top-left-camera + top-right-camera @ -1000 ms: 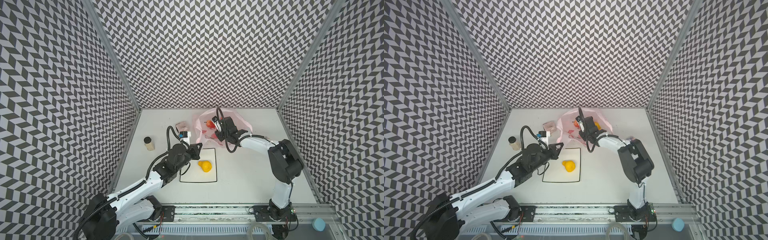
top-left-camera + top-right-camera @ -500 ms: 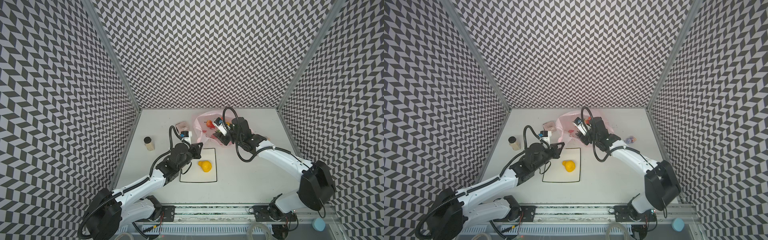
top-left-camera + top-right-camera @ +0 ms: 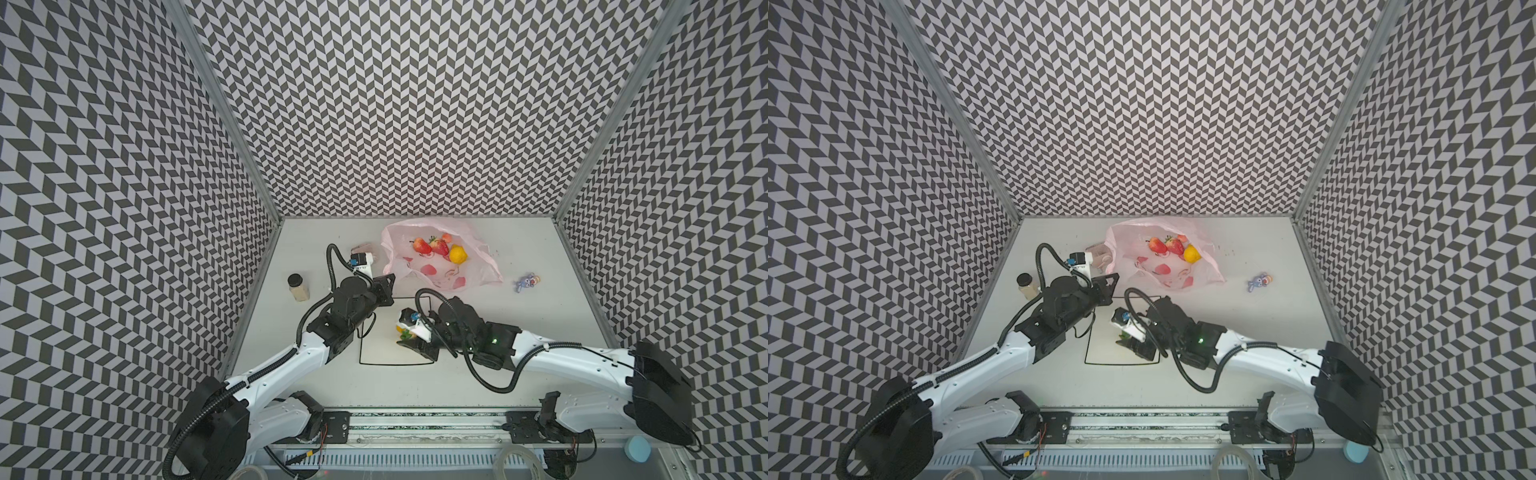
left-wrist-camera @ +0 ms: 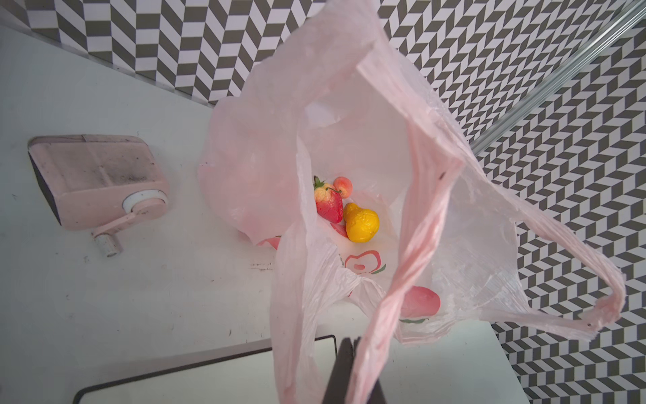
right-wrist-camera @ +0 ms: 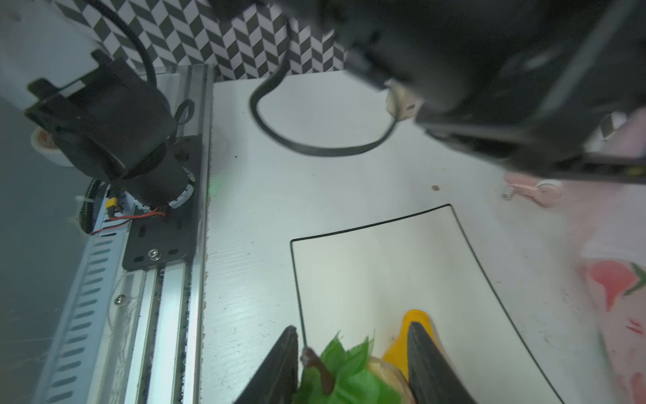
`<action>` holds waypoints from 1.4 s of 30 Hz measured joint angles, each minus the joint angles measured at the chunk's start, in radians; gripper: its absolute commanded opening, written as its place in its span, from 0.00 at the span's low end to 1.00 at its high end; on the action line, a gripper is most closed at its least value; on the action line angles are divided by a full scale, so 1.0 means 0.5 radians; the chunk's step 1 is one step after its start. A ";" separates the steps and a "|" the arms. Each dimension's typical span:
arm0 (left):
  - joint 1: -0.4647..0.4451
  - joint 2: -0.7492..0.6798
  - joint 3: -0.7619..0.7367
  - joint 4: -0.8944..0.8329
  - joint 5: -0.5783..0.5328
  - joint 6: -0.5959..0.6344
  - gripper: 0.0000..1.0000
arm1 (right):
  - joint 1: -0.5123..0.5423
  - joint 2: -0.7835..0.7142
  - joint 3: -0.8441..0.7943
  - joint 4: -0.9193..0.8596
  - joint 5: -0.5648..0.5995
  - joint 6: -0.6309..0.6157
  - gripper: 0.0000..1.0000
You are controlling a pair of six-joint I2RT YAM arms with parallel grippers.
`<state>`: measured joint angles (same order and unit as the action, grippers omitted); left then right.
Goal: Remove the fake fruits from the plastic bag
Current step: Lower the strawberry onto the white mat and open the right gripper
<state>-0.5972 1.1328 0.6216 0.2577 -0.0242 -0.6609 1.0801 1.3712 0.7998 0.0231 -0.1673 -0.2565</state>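
My right gripper is to let go of the strawberry on the bare mat inside its front corner (image 3: 379, 351) (image 5: 343, 279), in a free spot right beside the yellow pear.
The pale pink plastic bag (image 3: 440, 270) (image 3: 1167, 272) lies at the back of the table with its mouth held open. My left gripper (image 3: 388, 284) (image 4: 349, 344) is shut on one handle loop. Inside lie two red fruits, a yellow pear (image 3: 457, 254) (image 4: 360, 222) and a small pink round piece (image 4: 343, 186). My right gripper (image 3: 409, 336) (image 5: 353, 327) hangs low over the black-outlined mat (image 3: 382, 353) (image 5: 367, 266), shut on a strawberry with a green leaf cap (image 5: 349, 377). Another yellow pear (image 5: 414, 316) lies on the mat just behind one finger.
A pink boxy toy with a crank (image 4: 101, 182) (image 3: 361, 251) sits left of the bag. A small jar (image 3: 298, 286) stands near the left wall. A tiny purple figure (image 3: 525, 281) lies right of the bag. Patterned walls close three sides.
My right arm has drawn back from the bag's mouth to the mat, carrying a strawberry. My left gripper has stayed on the bag handle.
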 measured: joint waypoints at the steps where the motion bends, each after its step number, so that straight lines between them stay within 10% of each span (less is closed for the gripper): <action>1: 0.011 0.001 0.008 0.001 0.011 0.011 0.00 | 0.037 0.052 0.002 0.014 0.022 0.006 0.31; 23: 0.048 -0.056 0.022 -0.070 0.044 0.038 0.00 | 0.163 1.012 0.356 0.433 0.539 0.011 0.44; 30: 0.048 -0.056 0.022 -0.104 0.044 0.040 0.00 | 0.164 1.044 0.362 0.449 0.553 -0.011 0.67; 42: 0.057 -0.072 0.022 -0.130 0.046 0.087 0.00 | 0.192 0.781 0.134 0.537 0.456 -0.056 0.76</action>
<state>-0.5686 1.0969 0.6327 0.1925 -0.0013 -0.6174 1.1759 1.7618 0.8669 0.2916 0.0608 -0.2848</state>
